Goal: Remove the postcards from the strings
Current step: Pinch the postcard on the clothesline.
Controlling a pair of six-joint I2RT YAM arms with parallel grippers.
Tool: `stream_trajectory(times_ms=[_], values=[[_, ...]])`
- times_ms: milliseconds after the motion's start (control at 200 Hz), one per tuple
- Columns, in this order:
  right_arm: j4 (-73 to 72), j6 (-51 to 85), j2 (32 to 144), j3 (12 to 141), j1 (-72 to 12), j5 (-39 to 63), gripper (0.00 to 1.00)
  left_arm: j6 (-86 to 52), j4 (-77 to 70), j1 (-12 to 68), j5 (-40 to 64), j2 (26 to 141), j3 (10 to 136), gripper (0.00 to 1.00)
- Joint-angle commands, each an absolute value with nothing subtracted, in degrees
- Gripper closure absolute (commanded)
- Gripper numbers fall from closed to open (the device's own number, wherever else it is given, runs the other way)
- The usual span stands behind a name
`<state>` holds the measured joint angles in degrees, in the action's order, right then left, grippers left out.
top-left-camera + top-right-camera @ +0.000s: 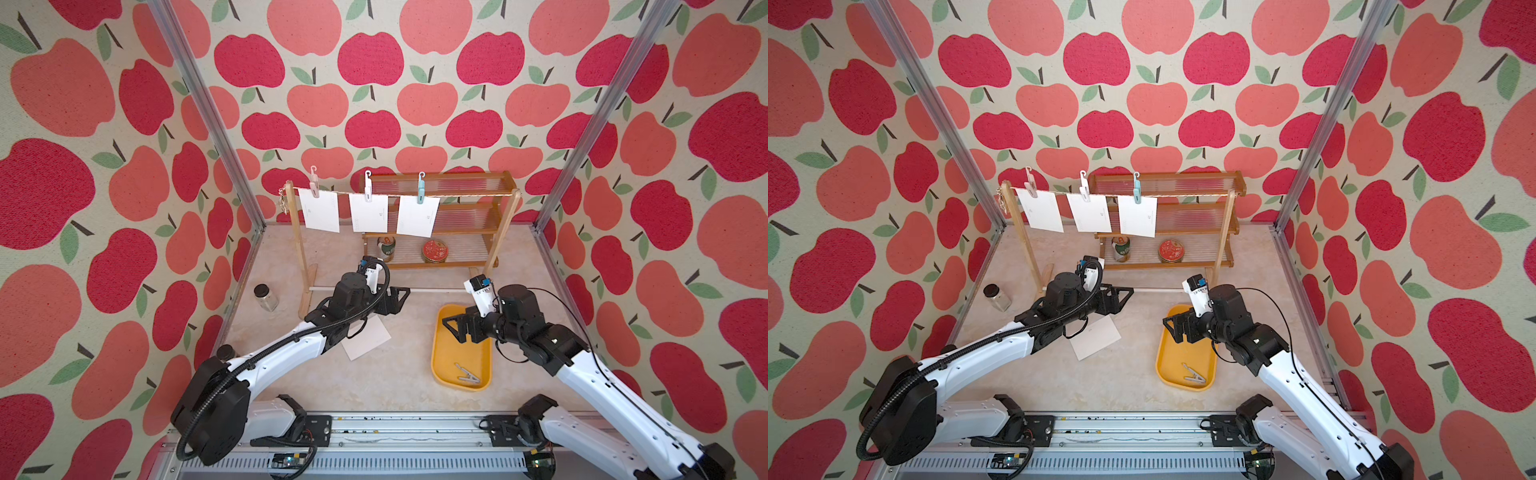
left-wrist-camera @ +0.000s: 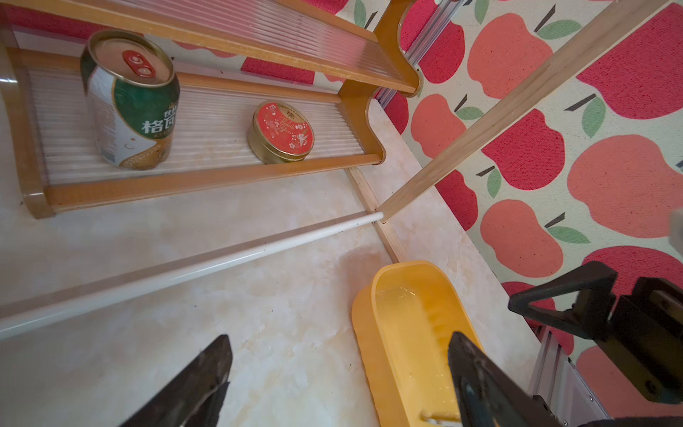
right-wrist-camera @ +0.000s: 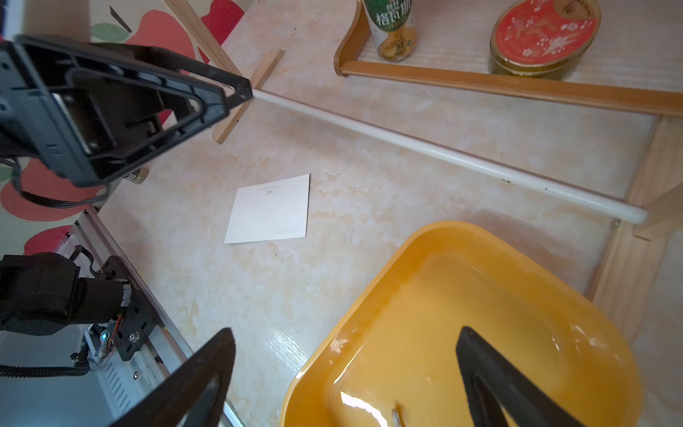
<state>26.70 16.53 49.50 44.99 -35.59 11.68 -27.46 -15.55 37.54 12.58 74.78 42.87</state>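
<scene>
The bottom edge of the postcard (image 1: 415, 233) hanging from the teal peg, nearest the yellow tray, should be reached next by my left gripper, which will then close there.
Three white postcards (image 1: 319, 210) (image 1: 369, 212) (image 1: 417, 216) hang from the twine string (image 1: 469, 195), each clipped by a pastel peg (image 1: 314, 183). Another postcard (image 1: 368, 340) (image 3: 269, 209) lies flat on the table, partly under my left arm. My left gripper (image 1: 405, 293) (image 2: 340, 336) is open and empty, well above the table near the rack's white rod. My right gripper (image 1: 451, 330) (image 3: 346, 330) is open and empty above the far end of the yellow tray (image 1: 457, 353). A loose pale peg (image 1: 467, 374) lies in the tray.
Behind the rack stands a wooden shelf (image 1: 494, 224) holding a can (image 2: 129, 100) and a red round tin (image 2: 282, 133). A glass jar (image 1: 266, 297) sits at the left wall. The rack's white rod (image 1: 436, 289) and wooden uprights (image 1: 509, 228) cross the table.
</scene>
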Motion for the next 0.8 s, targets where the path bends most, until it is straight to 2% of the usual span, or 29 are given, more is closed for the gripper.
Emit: stream_trajectory(times_ms=[0, 370, 560, 795], values=[[25.7, 14.8, 49.2, 49.4, -36.2, 14.1, 0.05, -28.0, -25.5, 37.7, 13.8, 77.8, 45.5, 0.11], [25.1, 11.6, 51.9, 59.4, -36.7, 19.2, 0.05, -33.6, -31.1, 35.3, 17.2, 83.6, 51.0, 0.1], [21.5, 10.7, 54.4, 63.5, -36.7, 22.4, 0.03, -36.7, -47.6, 35.3, 17.7, 87.2, 48.2, 0.07], [18.3, 10.1, 57.4, 67.5, -36.6, 26.1, 0.02, -39.9, -59.2, 35.2, 17.1, 92.4, 49.5, 0.05]])
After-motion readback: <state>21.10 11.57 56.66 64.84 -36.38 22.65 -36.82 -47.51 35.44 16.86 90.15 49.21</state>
